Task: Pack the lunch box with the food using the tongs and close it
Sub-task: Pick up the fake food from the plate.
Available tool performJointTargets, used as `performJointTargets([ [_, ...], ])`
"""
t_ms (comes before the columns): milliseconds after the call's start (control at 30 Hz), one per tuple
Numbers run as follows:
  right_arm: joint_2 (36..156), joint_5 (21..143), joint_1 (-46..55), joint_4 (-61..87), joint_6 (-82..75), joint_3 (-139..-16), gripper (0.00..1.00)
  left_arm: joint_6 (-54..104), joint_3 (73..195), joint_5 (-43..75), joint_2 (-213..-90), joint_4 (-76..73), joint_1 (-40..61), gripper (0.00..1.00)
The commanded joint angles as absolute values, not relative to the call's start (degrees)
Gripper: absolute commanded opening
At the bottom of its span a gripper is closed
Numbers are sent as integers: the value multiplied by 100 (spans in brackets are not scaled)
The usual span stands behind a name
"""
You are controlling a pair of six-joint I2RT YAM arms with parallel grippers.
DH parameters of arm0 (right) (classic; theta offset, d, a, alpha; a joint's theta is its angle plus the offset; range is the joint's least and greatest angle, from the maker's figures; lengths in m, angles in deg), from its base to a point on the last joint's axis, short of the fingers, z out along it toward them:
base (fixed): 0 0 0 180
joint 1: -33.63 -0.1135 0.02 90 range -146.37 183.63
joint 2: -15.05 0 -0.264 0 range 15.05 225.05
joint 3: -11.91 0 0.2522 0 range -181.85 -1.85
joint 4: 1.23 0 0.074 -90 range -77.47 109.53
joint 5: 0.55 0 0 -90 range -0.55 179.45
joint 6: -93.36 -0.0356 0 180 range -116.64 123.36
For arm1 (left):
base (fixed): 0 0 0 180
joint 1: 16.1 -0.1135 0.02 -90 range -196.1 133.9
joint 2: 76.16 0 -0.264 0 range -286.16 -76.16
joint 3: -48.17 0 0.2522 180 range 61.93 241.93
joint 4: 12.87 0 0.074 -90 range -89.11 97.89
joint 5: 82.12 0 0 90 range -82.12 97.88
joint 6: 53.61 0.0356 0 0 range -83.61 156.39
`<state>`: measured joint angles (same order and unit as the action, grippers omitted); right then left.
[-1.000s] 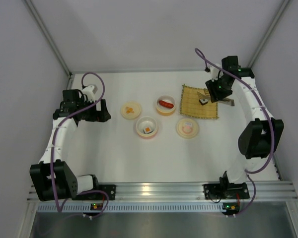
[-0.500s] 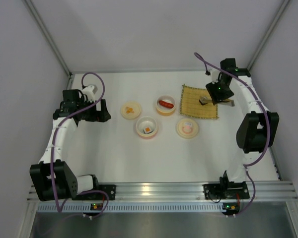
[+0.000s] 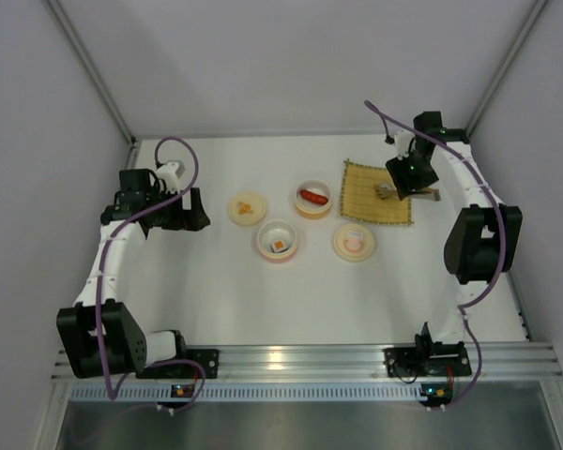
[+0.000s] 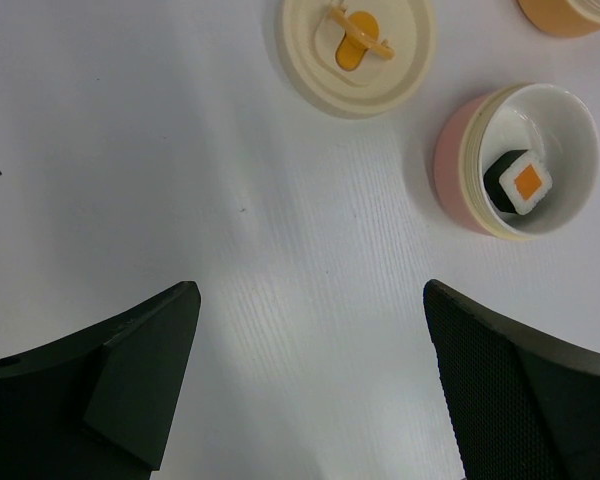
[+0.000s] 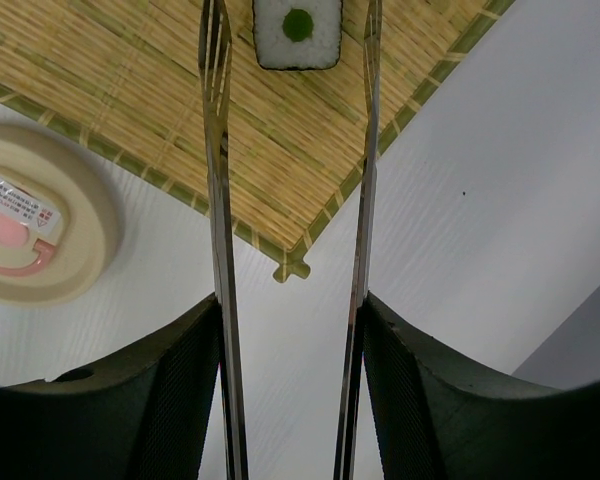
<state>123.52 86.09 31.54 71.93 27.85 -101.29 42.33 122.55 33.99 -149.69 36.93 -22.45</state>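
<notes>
My right gripper is to let go of the green-centred sushi roll, which lies on the bamboo mat now, in the pink-rimmed bowl [image 3: 271, 234], just behind the orange-centred sushi roll.
My right gripper [image 5: 292, 380] is shut on the grey metal tongs [image 5: 220, 250], one finger pressing each arm. The tong tips stand apart on either side of a sushi roll [image 5: 297, 30] with a green centre, which lies on the bamboo mat [image 5: 280, 150]. The orange-rimmed bowl [image 3: 325, 208] holds the red sausage [image 3: 312, 197]. An orange-centred sushi roll [image 4: 521, 182] sits in the pink-rimmed bowl [image 4: 450, 165]. Both lids lie flat on the table, one with an orange print [image 4: 358, 50] and one with a pink print [image 5: 40, 225]. My left gripper [image 4: 310, 380] hovers open over bare table, left of the bowls.
The mat [image 3: 361, 197] lies at the back right, with the rear end of the tongs showing past its right edge. White walls close in the table on the left, back and right. The bowls and lids cluster in the middle.
The tongs' arms have come down around the roll on the mat. My right gripper has moved down. The left arm has not moved.
</notes>
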Motion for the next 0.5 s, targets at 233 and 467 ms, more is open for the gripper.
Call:
performJointTargets([
  [233,12500,8497,3214,6878,2859,-10450,53,4246,12284,3477,-15086,3491,-2278,98],
  [467,12580,8514,3205,6913,2859,-10495,46,4202,12372,3504,-15113,3500,-2287,98],
])
